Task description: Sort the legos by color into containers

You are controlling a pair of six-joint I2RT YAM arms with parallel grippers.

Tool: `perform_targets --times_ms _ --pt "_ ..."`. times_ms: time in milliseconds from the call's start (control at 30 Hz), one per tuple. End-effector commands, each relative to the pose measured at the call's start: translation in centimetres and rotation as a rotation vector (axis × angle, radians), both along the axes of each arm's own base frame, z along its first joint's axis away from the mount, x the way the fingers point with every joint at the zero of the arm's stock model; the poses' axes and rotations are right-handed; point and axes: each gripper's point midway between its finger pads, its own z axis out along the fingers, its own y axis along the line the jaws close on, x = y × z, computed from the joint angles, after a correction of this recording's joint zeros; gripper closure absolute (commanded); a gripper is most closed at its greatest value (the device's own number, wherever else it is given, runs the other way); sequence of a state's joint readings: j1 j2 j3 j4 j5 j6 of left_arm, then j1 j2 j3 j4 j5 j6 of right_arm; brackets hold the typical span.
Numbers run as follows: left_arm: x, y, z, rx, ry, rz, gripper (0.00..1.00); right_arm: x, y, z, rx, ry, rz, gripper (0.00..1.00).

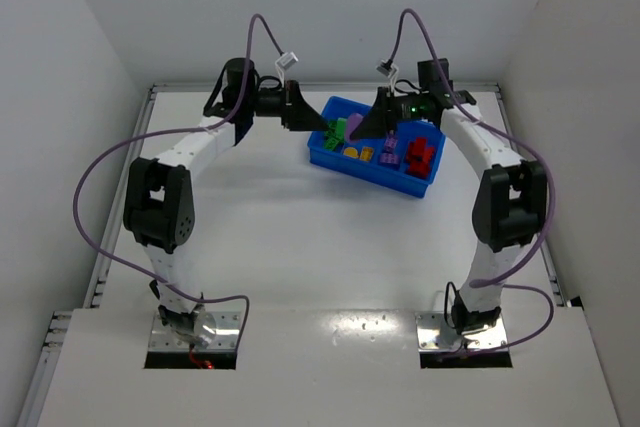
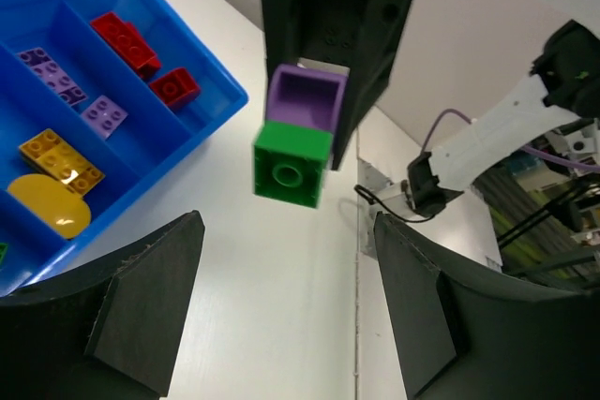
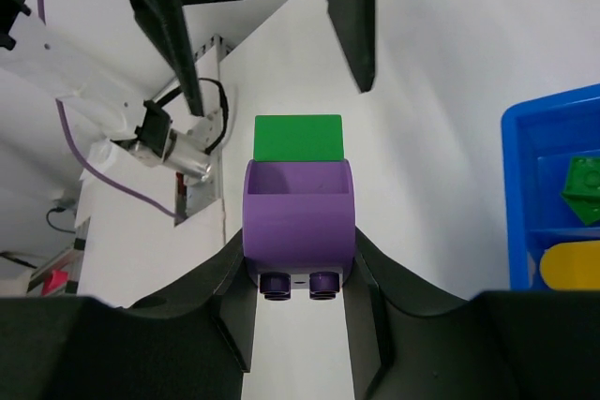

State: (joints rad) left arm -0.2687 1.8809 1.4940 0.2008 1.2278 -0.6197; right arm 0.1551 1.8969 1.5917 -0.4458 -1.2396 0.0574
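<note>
The purple brick will leave my right gripper by the bin's purple bricks, on the side (image 1: 384, 149) facing the yellow bricks.
My right gripper (image 3: 300, 252) is shut on a purple brick (image 3: 298, 213) with a green brick (image 3: 298, 138) joined to its far end. It holds the stack in the air, over the left part of the blue bin (image 1: 362, 170). In the left wrist view the green brick (image 2: 292, 166) and the purple brick (image 2: 304, 100) hang ahead of my left gripper (image 2: 286, 224), which is open and empty. The stack is beyond its fingertips, not between them. In the top view my left gripper (image 1: 305, 119) faces my right gripper (image 1: 366, 127) across the stack (image 1: 346, 128).
The bin (image 2: 202, 105) holds red bricks (image 2: 127, 39), purple bricks (image 2: 58, 77), yellow bricks (image 2: 61, 158) and a yellow disc (image 2: 47, 203) in separate sections. A green brick (image 3: 586, 189) lies in the bin's left end. White walls close in the table.
</note>
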Motion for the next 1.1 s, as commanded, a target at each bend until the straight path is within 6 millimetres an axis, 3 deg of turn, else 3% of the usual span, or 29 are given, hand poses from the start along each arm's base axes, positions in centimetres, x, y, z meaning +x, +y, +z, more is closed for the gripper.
perform_targets --times_ms 0,167,433,533,700,1067 --pt "0.2 0.0 1.2 0.024 -0.086 0.026 0.21 -1.7 0.8 2.7 0.056 -0.074 0.059 0.95" --pt "0.4 0.0 0.6 0.031 -0.086 0.024 0.22 -2.5 1.8 3.0 0.059 -0.073 0.084 0.95" --pt "-0.6 -0.8 0.7 0.020 -0.095 -0.033 0.23 -1.6 2.8 3.6 0.078 -0.080 0.091 0.95" --pt "-1.3 -1.1 0.4 0.016 -0.085 -0.065 0.26 -1.3 2.9 3.0 0.077 -0.062 0.089 0.95" --pt "-2.1 -1.1 1.7 -0.026 -0.131 -0.081 0.34 -0.9 3.4 2.8 0.078 -0.069 0.099 0.95" --pt "-3.7 -0.9 2.6 -0.083 -0.124 -0.132 0.36 -0.7 3.5 2.5 0.083 -0.059 0.105 0.95"
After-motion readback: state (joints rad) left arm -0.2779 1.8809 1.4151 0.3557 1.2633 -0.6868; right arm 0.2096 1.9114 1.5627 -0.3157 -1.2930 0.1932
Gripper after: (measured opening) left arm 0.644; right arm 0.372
